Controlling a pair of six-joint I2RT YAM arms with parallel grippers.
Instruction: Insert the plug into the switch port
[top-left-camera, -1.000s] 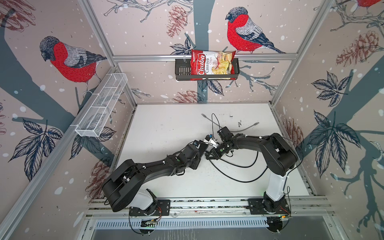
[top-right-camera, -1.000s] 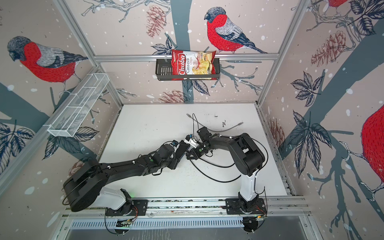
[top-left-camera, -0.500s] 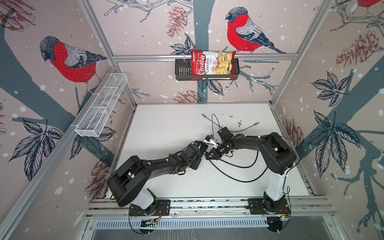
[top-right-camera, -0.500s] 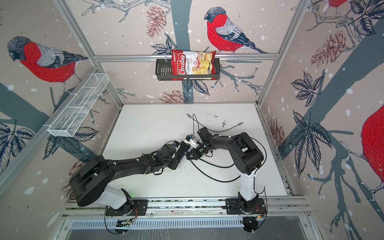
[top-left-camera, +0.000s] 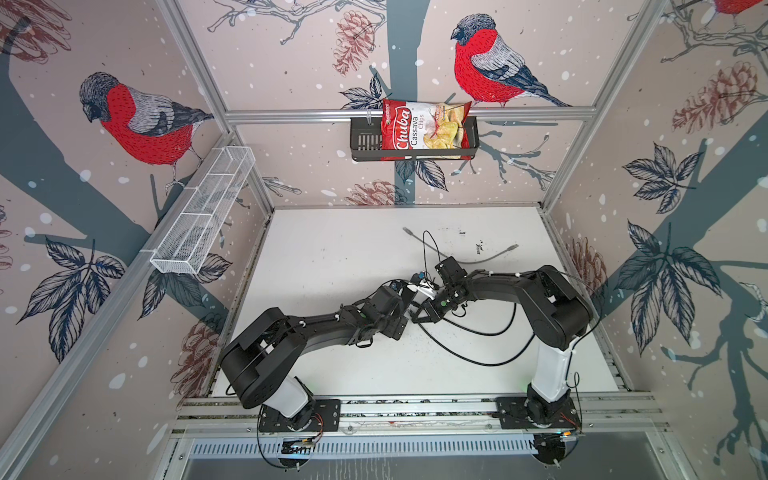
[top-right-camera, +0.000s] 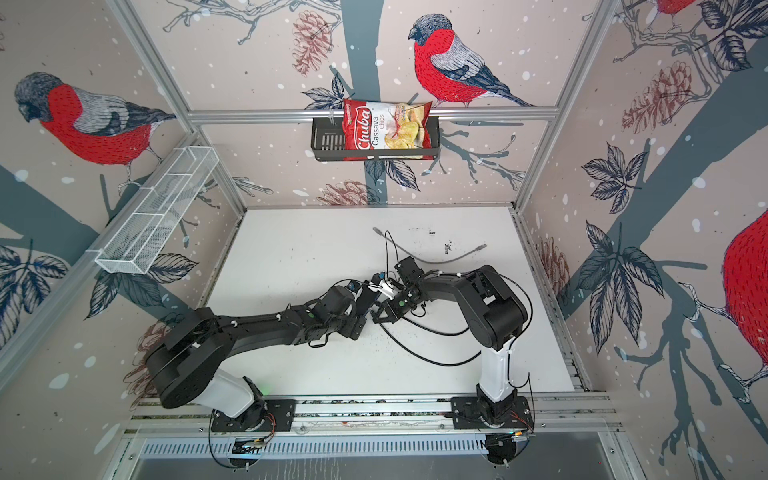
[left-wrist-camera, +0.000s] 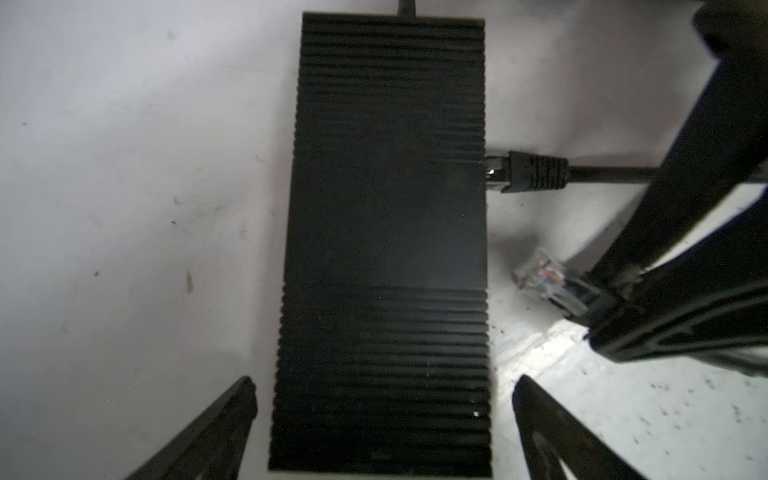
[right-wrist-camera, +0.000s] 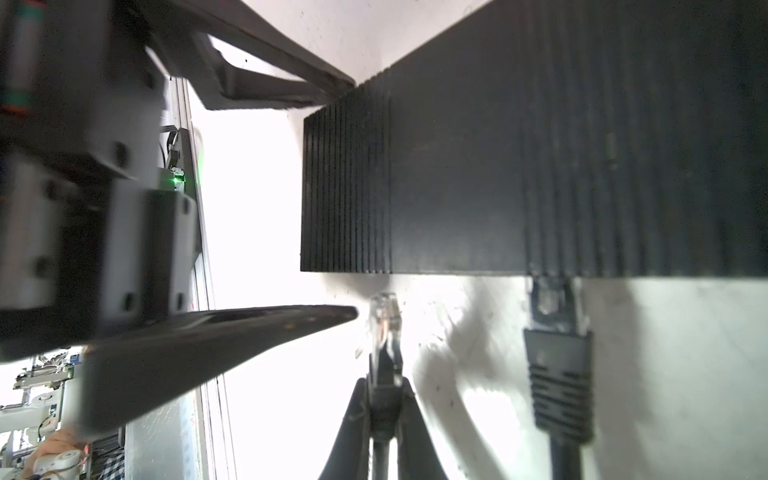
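The clear plug sits rolled crooked to the long edge of the switch, so my left gripper will hold it while my right gripper takes hold again of the plug's black boot (right-wrist-camera: 385, 404).
The switch (left-wrist-camera: 386, 232) is a flat black ribbed box lying on the white table. My left gripper (left-wrist-camera: 384, 399) is open, one finger on each side of the box's near end, with a strip of table showing on both sides. The clear plug (right-wrist-camera: 384, 320) sticks out of my right gripper (right-wrist-camera: 384, 388), which is shut on the plug's black boot. The plug's tip points at the box's long edge (right-wrist-camera: 415, 266), a short gap away. The switch port's opening on that edge faces away from every view. In both top views the right gripper (top-left-camera: 417, 319) (top-right-camera: 380, 316) meets the left arm at mid-table.
A second black plug (left-wrist-camera: 528, 172) sits in the same long edge, beside the clear one. A black cable (top-left-camera: 478, 361) loops over the table's front right; a grey cable (top-left-camera: 469, 259) lies further back. The back wall's black basket (top-left-camera: 361, 141) holds a chips bag (top-left-camera: 424, 131). A white wire basket (top-left-camera: 203, 212) hangs left.
The left arm's shoulder and elbow have shifted a little to the right. The right gripper and the plug have moved slightly to the front.
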